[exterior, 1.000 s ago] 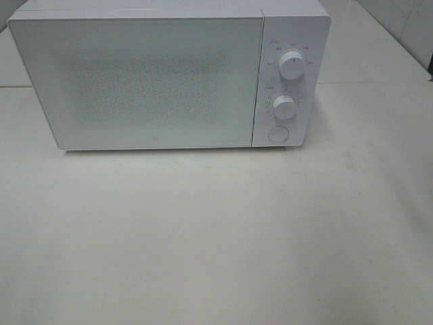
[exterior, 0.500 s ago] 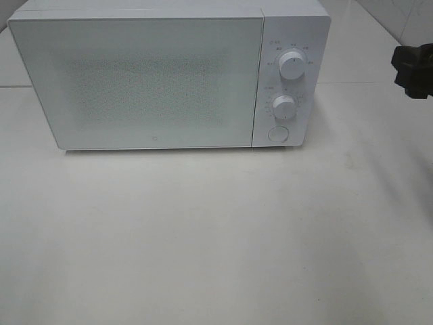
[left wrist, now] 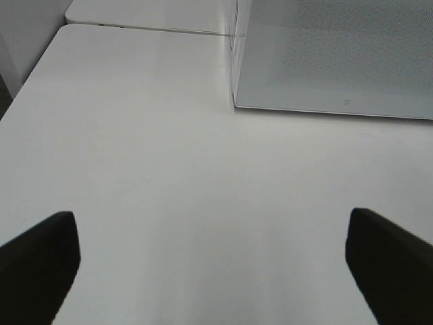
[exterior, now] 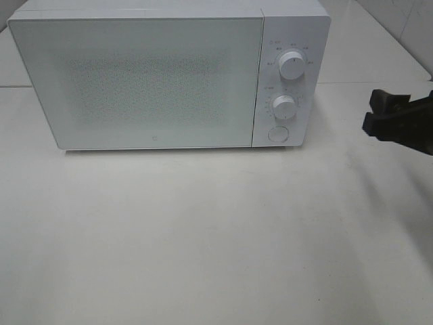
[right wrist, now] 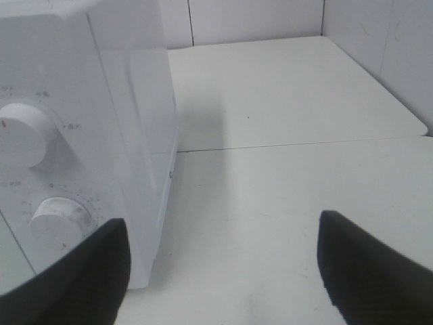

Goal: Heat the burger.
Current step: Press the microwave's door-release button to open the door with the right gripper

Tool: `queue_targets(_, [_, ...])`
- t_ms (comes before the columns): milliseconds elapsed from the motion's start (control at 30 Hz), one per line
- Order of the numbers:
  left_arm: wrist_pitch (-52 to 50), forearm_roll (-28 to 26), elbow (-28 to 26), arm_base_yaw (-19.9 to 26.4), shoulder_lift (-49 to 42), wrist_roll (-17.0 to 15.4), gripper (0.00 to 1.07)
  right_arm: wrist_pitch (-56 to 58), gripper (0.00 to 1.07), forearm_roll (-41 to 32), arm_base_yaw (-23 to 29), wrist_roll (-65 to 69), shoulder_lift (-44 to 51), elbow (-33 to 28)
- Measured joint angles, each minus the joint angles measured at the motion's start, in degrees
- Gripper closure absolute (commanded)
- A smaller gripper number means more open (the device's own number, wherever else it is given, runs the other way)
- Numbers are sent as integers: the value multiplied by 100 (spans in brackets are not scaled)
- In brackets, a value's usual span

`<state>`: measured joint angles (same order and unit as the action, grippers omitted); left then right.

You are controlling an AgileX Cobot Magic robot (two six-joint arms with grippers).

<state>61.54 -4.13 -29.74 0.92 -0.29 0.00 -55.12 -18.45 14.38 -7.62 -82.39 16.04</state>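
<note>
I will close my right gripper just in front of the microwave's round button (exterior: 278, 134), below the lower knob, so that the joined fingers can press that button.
The burger is out of view in every frame. A white microwave (exterior: 155, 81) stands at the back of the table with its door (exterior: 135, 78) closed. My right gripper (exterior: 373, 113) reaches in from the right edge, open and holding nothing, level with the control panel and well apart from it. In the right wrist view the right gripper (right wrist: 223, 271) points past the microwave's right side (right wrist: 135, 135), well away from the lower knob (right wrist: 61, 215). My left gripper (left wrist: 213, 264) shows only in its wrist view, wide open over bare table short of the microwave's front left corner (left wrist: 235, 101).
The control panel carries an upper knob (exterior: 291, 66), a lower knob (exterior: 284, 106) and a round button (exterior: 277, 134). A tiled wall (right wrist: 379, 47) rises at the right behind the table. The white tabletop (exterior: 216, 230) stretches in front of the microwave.
The right gripper has come into the exterior view from the right edge, moving down and leftward toward the microwave's control side. The microwave has stayed still.
</note>
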Motion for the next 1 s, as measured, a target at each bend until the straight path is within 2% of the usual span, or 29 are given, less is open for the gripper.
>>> queue_targets(33, [0, 0, 0, 0, 0, 0, 6, -138, 32, -246, 269, -115, -178, 0])
queue_targets(67, [0, 0, 0, 0, 0, 0, 6, -138, 32, -246, 269, -115, -178, 0])
queue_targets(133, [0, 0, 0, 0, 0, 0, 6, -401, 32, -596, 688, -155, -453, 0])
queue_targets(200, [0, 0, 0, 0, 0, 0, 6, -476, 32, -722, 802, -160, -527, 0])
queue_targets(233, [0, 0, 0, 0, 0, 0, 6, -619, 32, -963, 1100, -178, -693, 0])
queue_targets(267, [0, 0, 0, 0, 0, 0, 6, -619, 32, -963, 1100, -178, -693, 0])
queue_targets(300, [0, 0, 0, 0, 0, 0, 6, -773, 32, -1266, 1404, -189, -865, 0])
queue_targets(367, [0, 0, 0, 0, 0, 0, 6, -831, 32, -1392, 1524, -189, -945, 0])
queue_targets(400, [0, 0, 0, 0, 0, 0, 6, -957, 32, -1696, 1793, -195, -1094, 0])
queue_targets(433, [0, 0, 0, 0, 0, 0, 6, -957, 32, -1696, 1793, -195, -1094, 0])
queue_targets(500, [0, 0, 0, 0, 0, 0, 6, -1003, 32, -2114, 2172, -201, -1278, 46])
queue_targets(800, [0, 0, 0, 0, 0, 0, 6, -1060, 32, -2613, 2785, -298, -1627, 504])
queue_targets(1000, [0, 0, 0, 0, 0, 0, 6, -1060, 33, -2618, 2836, -298, -1633, 693])
